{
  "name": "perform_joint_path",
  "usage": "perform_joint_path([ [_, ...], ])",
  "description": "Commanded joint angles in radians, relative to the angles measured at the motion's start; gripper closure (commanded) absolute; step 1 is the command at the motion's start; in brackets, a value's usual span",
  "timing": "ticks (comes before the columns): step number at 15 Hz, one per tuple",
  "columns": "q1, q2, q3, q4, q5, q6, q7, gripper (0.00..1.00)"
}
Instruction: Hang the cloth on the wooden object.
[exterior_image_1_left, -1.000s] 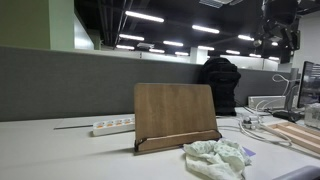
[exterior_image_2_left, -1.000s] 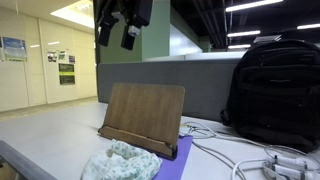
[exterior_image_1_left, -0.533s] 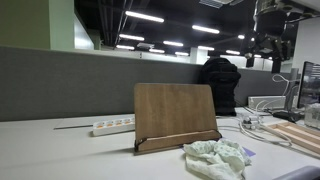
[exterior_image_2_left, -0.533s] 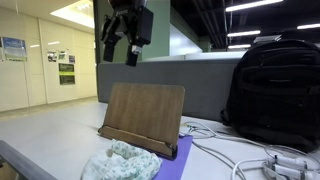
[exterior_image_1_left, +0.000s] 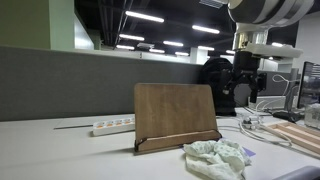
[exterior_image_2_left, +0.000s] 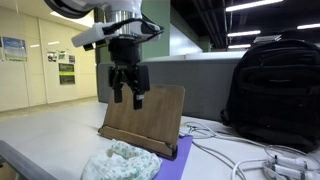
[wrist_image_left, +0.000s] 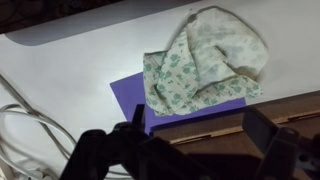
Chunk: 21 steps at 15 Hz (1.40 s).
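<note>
Next, I lower my gripper to the cloth's fold (exterior_image_1_left: 224, 160) (wrist_image_left: 194, 48), where its patterned part meets its plain pale part, and close it there.
The cloth (exterior_image_1_left: 215, 158), pale whitish-green with a fine pattern, lies crumpled on the table in front of the wooden board; it also shows in the other exterior view (exterior_image_2_left: 121, 162) and in the wrist view (wrist_image_left: 205, 58), partly on a purple sheet (wrist_image_left: 135, 95). The brown wooden board stand (exterior_image_1_left: 174, 113) stands upright, slightly tilted, with a low ledge at its base; it shows in both exterior views (exterior_image_2_left: 150, 115) and at the bottom of the wrist view (wrist_image_left: 225, 118). My gripper (exterior_image_2_left: 127, 96) is open and empty, hanging to the right of the board (exterior_image_1_left: 247, 88) (wrist_image_left: 195, 140), about level with its top.
A white power strip (exterior_image_1_left: 113, 125) lies behind the board. A black backpack (exterior_image_2_left: 275, 90) stands to the side, with white cables (exterior_image_2_left: 235, 155) on the table. Light wooden slats (exterior_image_1_left: 297, 133) lie at the table's edge. A grey partition (exterior_image_1_left: 60, 85) runs behind.
My gripper has come down from high above the scene to beside the wooden board, about level with its top. The cloth and board have not moved.
</note>
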Motion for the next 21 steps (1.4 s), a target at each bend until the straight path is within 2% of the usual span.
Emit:
perform_joint_path([
  [1, -0.011, 0.134, 0.045, 0.001, -0.038, 0.132, 0.107, 0.0],
  [4, -0.009, 0.228, 0.065, 0.002, -0.079, 0.179, 0.16, 0.0],
  [8, 0.009, 0.326, 0.058, 0.005, -0.123, 0.149, 0.202, 0.0],
  [9, 0.015, 0.332, 0.052, 0.006, -0.111, 0.116, 0.204, 0.0],
  [10, 0.021, 0.317, 0.042, 0.006, -0.095, 0.147, 0.152, 0.0],
  [14, 0.025, 0.349, 0.039, 0.01, -0.094, 0.131, 0.157, 0.0],
  [21, 0.082, 0.407, 0.06, 0.012, -0.149, 0.147, 0.123, 0.0],
])
